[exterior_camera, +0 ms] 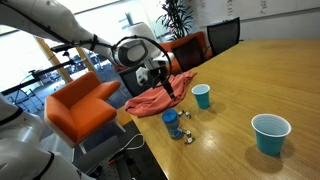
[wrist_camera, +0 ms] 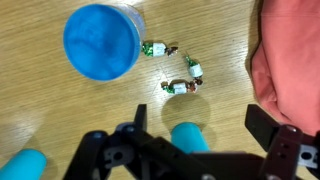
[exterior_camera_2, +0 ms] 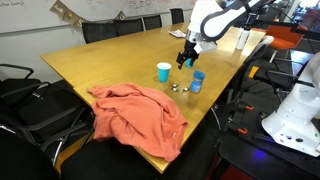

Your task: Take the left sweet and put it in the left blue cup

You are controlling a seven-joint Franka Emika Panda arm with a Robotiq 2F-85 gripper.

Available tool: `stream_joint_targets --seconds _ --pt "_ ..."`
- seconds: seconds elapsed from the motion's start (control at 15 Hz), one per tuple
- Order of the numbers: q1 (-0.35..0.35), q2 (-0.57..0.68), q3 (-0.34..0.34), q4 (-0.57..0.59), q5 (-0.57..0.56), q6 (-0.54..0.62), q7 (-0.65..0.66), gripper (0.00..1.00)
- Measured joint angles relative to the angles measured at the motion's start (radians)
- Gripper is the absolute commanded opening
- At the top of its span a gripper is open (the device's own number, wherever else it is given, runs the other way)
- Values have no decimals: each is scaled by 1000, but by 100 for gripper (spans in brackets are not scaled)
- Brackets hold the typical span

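Note:
Next, my gripper should go to the sweet lying nearest the orange cloth and close on the middle of that sweet (exterior_camera: pixel 181 113) (wrist_camera: pixel 195 69).
Three small wrapped sweets lie close together on the wooden table: one (wrist_camera: pixel 153 48) beside a clear jar with a blue lid (wrist_camera: pixel 100 40), one (wrist_camera: pixel 195 68) to its right, one (wrist_camera: pixel 180 88) below that. My gripper (wrist_camera: pixel 196 118) is open and empty, above the table and short of the sweets. A blue cup (wrist_camera: pixel 190 137) shows beyond its fingers. In both exterior views the gripper (exterior_camera: pixel 174 93) (exterior_camera_2: pixel 186 60) hangs over the table near the cups (exterior_camera: pixel 170 119) (exterior_camera: pixel 201 95) (exterior_camera_2: pixel 197 81) (exterior_camera_2: pixel 163 72), with the sweets (exterior_camera: pixel 183 134) (exterior_camera_2: pixel 180 89) beside them.
An orange cloth (wrist_camera: pixel 290 60) (exterior_camera: pixel 155 98) (exterior_camera_2: pixel 140 115) lies crumpled at the table's edge next to the sweets. A larger blue cup (exterior_camera: pixel 270 133) stands apart. Orange and black chairs (exterior_camera: pixel 80 105) surround the table.

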State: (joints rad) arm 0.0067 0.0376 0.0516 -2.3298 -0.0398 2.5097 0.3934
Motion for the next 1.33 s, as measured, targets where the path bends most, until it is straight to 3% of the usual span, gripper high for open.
stream_joint_targets --seconds 1.33 --pt "52 387 -47 216 -121 5 -200 100"
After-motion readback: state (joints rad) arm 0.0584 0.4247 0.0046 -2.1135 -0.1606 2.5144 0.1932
